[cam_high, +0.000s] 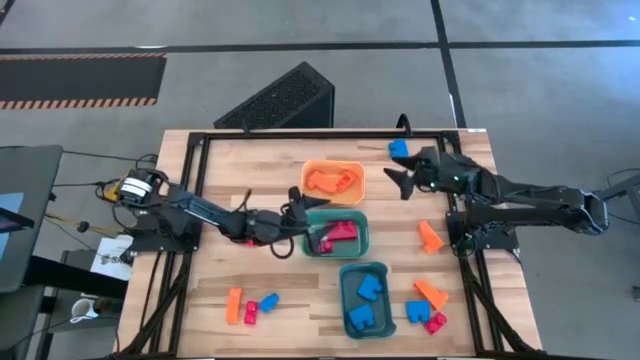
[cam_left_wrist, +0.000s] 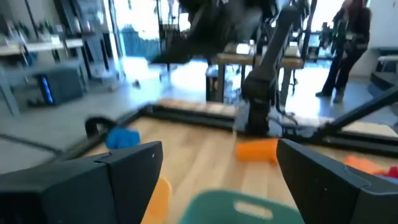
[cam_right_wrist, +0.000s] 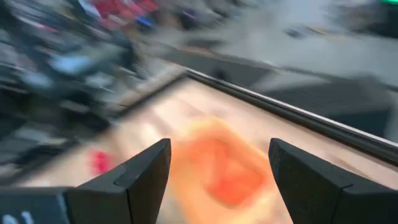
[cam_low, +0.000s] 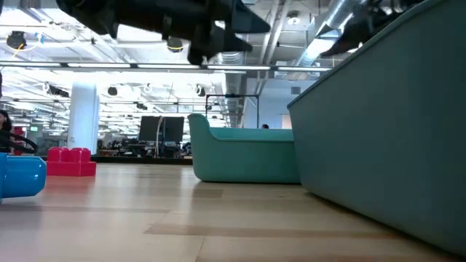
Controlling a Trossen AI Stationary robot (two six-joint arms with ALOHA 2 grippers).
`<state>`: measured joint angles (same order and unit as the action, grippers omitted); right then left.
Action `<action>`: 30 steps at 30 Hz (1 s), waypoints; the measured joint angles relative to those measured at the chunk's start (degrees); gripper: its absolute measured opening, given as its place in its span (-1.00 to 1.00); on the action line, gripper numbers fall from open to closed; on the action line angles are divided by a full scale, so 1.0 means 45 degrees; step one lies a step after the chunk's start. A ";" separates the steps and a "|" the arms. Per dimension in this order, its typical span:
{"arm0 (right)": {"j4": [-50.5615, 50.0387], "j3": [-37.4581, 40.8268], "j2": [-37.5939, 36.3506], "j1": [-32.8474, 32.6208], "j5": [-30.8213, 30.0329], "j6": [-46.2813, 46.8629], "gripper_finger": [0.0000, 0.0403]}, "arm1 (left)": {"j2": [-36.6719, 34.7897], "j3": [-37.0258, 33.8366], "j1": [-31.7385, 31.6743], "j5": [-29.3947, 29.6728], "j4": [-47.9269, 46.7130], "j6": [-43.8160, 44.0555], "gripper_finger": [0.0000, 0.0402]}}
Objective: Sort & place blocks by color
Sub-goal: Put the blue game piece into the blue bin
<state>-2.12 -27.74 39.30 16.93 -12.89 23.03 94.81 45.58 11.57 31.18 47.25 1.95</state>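
The robot's right gripper needs to next move to the lone blue block at the far edge of the table and close on that block's side (cam_high: 398, 150).
Three bins stand mid-table. An orange bin (cam_high: 333, 180) holds orange blocks, a teal bin (cam_high: 337, 235) holds red-pink blocks, and a second teal bin (cam_high: 363, 298) holds blue blocks. My left gripper (cam_high: 312, 207) hovers open and empty at the left rim of the red-filled bin (cam_left_wrist: 236, 208). My right gripper (cam_high: 398, 181) is open and empty, raised just right of the orange bin (cam_right_wrist: 224, 168). Loose blocks rest on the table: a blue one (cam_high: 399, 149) at the far edge, an orange one (cam_high: 430, 237) on the right, and small clusters at the near left (cam_high: 250, 307) and near right (cam_high: 428, 308).
A black frame rail (cam_high: 320, 131) borders the table. A dark slatted box (cam_high: 285, 98) stands beyond the far edge. In the low view, a blue block (cam_low: 18, 177) and a red block (cam_low: 70, 161) lie left of the bins. A person (cam_left_wrist: 348, 46) stands in the room behind.
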 joint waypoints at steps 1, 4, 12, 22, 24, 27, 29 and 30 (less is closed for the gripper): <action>-0.0778 -0.0239 0.0158 0.0227 -0.0276 -0.0003 0.45 | -0.0184 -0.0042 0.0000 0.0002 0.0066 -0.0236 0.48; -0.2078 -0.0744 0.0651 0.0932 -0.0791 -0.0105 0.45 | -0.0698 -0.0432 -0.0090 -0.0061 0.0347 -0.0426 0.44; -0.2368 -0.1291 0.2688 0.3698 -0.0423 -0.0206 0.45 | -0.0845 -0.2289 -0.1231 -0.2523 0.3380 0.0572 0.36; -0.2605 -0.3010 0.6754 0.7099 0.0559 -0.1240 0.45 | -0.0929 -0.3402 -0.2671 -0.3962 0.5559 0.1940 0.28; -0.2766 -0.3346 0.7598 0.7592 0.0562 -0.1317 0.45 | -0.0929 -0.3556 -0.2598 -0.3997 0.5344 0.2277 0.27; -0.2771 -0.3729 0.8851 0.8136 0.0864 -0.1558 0.45 | -0.0925 -0.3688 -0.2335 -0.4116 0.4654 0.2644 0.26; -0.2740 -0.3999 0.9682 0.8351 0.1193 -0.1554 0.45 | -0.0921 -0.3689 -0.2217 -0.3975 0.4588 0.2548 0.25; -0.2751 -0.4105 1.0042 0.8418 0.1391 -0.1554 0.45 | -0.0924 -0.3680 -0.2197 -0.3877 0.4636 0.2423 0.24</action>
<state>-14.50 -46.21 84.49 54.81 -6.63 16.03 90.65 29.02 1.69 13.74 68.12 12.86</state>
